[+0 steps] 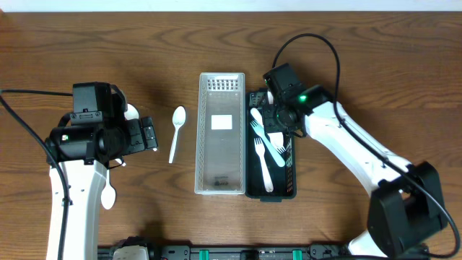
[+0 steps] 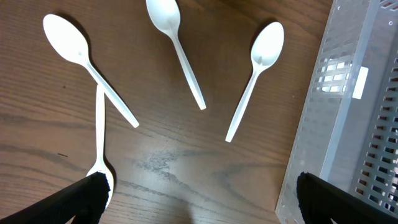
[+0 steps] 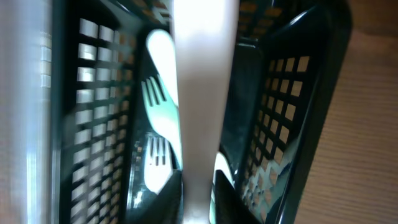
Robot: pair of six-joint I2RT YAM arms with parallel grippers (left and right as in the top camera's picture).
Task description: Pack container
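Note:
The white plastic spoon closest to the clear basket is next for my left gripper, which should go to it and close on the spoon's handle (image 1: 176, 131) (image 2: 254, 76) just below its bowl.
My left gripper (image 1: 149, 134) (image 2: 202, 202) is open and empty, high above the wood table. Several white plastic spoons lie ahead of it; the nearest to the baskets (image 2: 256, 78) (image 1: 177, 130) lies just left of the clear perforated basket (image 1: 203, 155) (image 2: 336, 130). My right gripper (image 1: 280, 119) (image 3: 199, 193) is shut on a white utensil handle (image 3: 202, 93) over the black basket (image 1: 290, 189) (image 3: 292, 93). White forks (image 1: 263, 141) (image 3: 155, 106) lie inside the black basket. The held utensil's head is out of view.
Another spoon (image 1: 108, 193) lies beside the left arm's base, and one (image 1: 132, 112) pokes out from under the left arm. The clear basket holds a white label and a small dark item (image 1: 220, 180). The two baskets stand side by side.

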